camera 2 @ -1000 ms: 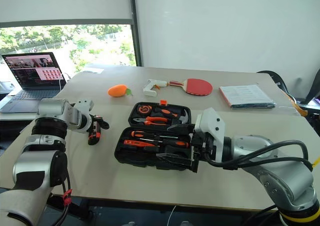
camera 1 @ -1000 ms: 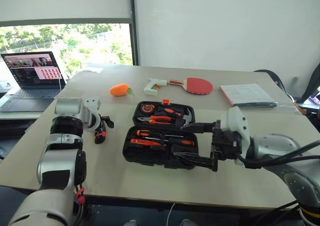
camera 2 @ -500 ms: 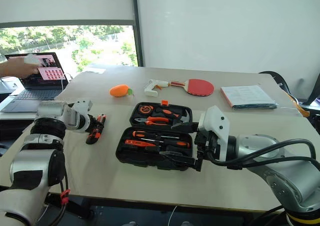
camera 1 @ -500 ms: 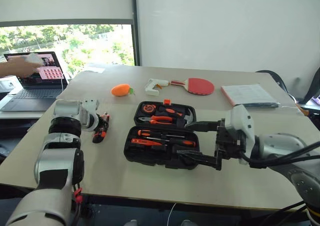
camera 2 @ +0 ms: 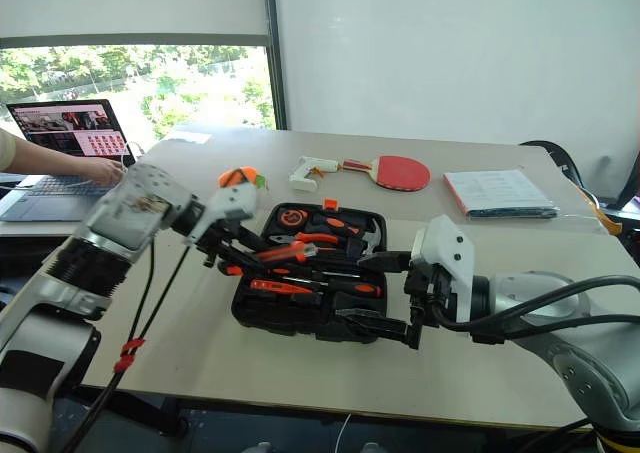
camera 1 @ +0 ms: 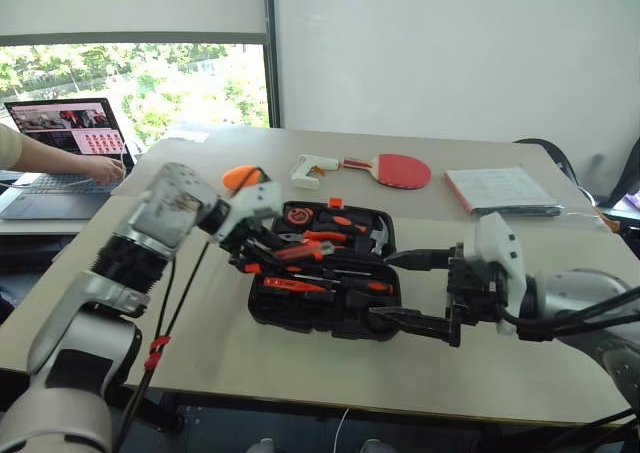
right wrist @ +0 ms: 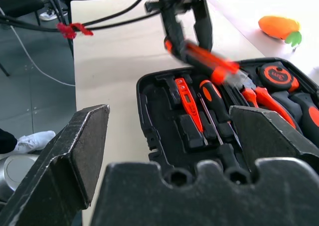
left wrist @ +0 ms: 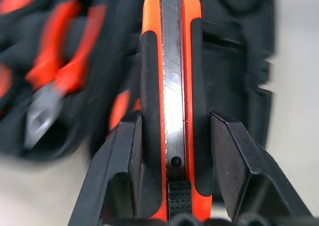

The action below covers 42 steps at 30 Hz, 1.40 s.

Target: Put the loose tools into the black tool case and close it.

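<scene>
Next, I release the utility knife from my left gripper in the empty slot [camera 1: 309, 309] [left wrist: 232, 106] along the front edge of the black tool case.
The black tool case [camera 1: 300, 313] lies open at the table's middle, its slots holding orange-handled screwdrivers [camera 1: 330, 283], pliers [camera 1: 325, 237] and a tape measure [camera 1: 297, 216]. My left gripper [camera 1: 250, 253] hangs over the case's left side, shut on a black-and-orange utility knife [camera 1: 285, 256]. Through the left wrist camera the knife [left wrist: 172, 86] runs straight out between both fingers [left wrist: 124, 156], above the case. My right gripper [camera 1: 405, 288] stands open at the case's front right corner, empty, and the case sits ahead of it [right wrist: 172, 116].
Behind the case lie an orange plush carrot [camera 1: 238, 176], a white glue gun [camera 1: 312, 169] and a red paddle [camera 1: 400, 170]. A notebook [camera 1: 505, 189] sits at the back right. A person's hand [camera 1: 60, 163] rests on a laptop [camera 1: 60, 138] at far left.
My left gripper shut on the utility knife lying left of the case, lifted it and swung it right over the open case, rolling the wrist. The right gripper drew back a little to the right.
</scene>
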Each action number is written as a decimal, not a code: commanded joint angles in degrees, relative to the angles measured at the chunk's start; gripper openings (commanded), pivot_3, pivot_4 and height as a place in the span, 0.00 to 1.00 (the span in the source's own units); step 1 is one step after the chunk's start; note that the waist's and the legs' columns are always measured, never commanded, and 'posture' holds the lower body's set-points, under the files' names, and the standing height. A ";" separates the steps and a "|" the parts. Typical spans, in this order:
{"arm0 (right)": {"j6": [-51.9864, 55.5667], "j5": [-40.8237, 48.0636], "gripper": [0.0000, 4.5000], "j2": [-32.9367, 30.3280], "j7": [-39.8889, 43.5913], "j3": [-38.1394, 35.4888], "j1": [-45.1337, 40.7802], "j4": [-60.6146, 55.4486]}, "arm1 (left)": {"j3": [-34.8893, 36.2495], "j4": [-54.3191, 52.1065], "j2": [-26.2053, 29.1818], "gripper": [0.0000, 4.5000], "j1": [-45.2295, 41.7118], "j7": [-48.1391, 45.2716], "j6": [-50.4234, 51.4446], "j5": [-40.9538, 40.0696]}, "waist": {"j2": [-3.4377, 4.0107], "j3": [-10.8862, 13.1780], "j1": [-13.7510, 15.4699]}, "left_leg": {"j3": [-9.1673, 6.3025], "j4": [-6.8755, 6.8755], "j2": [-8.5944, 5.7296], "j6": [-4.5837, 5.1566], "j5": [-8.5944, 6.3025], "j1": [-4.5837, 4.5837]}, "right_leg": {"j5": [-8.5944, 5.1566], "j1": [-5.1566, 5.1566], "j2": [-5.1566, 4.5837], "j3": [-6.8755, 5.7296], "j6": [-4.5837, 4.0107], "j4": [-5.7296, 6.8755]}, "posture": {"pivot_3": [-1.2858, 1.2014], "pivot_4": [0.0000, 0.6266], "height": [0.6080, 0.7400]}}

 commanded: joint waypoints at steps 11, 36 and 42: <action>1.49 5.05 1.00 -1.37 -6.99 -6.01 3.97 -5.46 | -10.40 -4.91 -3.92 0.35 3.50 0.73 3.59 9.02 | 0.02 -0.01 -0.82 | -0.13 0.01 0.03 0.04 -0.01 0.34 | -0.04 0.23 0.08 0.10 -0.01 0.13 | 0.52 0.24 1.00; -0.62 2.73 1.00 -0.88 -6.67 -2.82 3.36 -5.25 | -4.65 -5.58 -0.11 0.94 2.89 -3.65 8.74 2.34 | 0.11 -0.06 -0.83 | -0.12 -0.03 0.05 0.06 -0.02 0.54 | -0.05 0.29 0.12 0.21 -0.03 0.18 | 0.52 0.24 1.00; -1.14 1.38 1.00 -0.81 -5.52 -2.63 3.65 -4.48 | -4.29 -2.87 3.65 0.99 -0.49 -3.70 6.29 -2.73 | 0.08 -0.04 -0.80 | -0.20 -0.02 0.06 0.08 -0.03 0.33 | -0.07 0.15 0.11 0.18 0.00 0.15 | 0.52 0.24 1.00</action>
